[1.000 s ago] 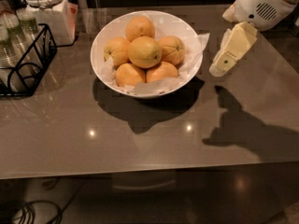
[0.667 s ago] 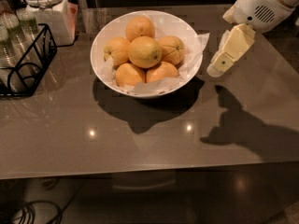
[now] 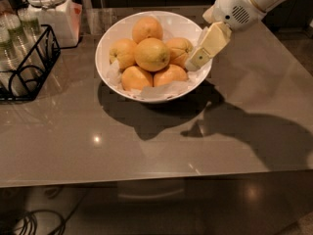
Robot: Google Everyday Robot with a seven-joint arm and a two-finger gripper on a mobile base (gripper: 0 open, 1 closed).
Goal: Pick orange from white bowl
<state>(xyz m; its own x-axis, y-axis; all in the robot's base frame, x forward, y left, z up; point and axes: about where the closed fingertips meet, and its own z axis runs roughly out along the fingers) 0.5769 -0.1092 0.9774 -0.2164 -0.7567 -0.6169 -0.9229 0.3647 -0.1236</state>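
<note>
The robot's gripper will next go to the big orange on top of the white bowl's pile and grab its side (image 3: 160, 57) nearest the gripper.
The white bowl (image 3: 111, 38) stands on the grey table, lined with crumpled white paper and holding several oranges. The biggest orange (image 3: 152, 54), yellow-orange and dimpled, sits on top of the pile in the middle. Smaller, deeper-orange fruits lie around it. My gripper (image 3: 195, 60) reaches in from the upper right on a white arm. Its cream finger (image 3: 209, 44) hangs over the bowl's right rim, next to the right-hand fruit and a short way right of the big orange. It holds nothing.
A white lidded jar (image 3: 49, 11) stands at the back left. A black wire rack (image 3: 27, 65) with glasses sits at the left edge. The table's front edge runs along the bottom, with cables on the floor below.
My gripper has moved left, from beside the bowl's right side to over its right rim. The oranges and bowl have not moved.
</note>
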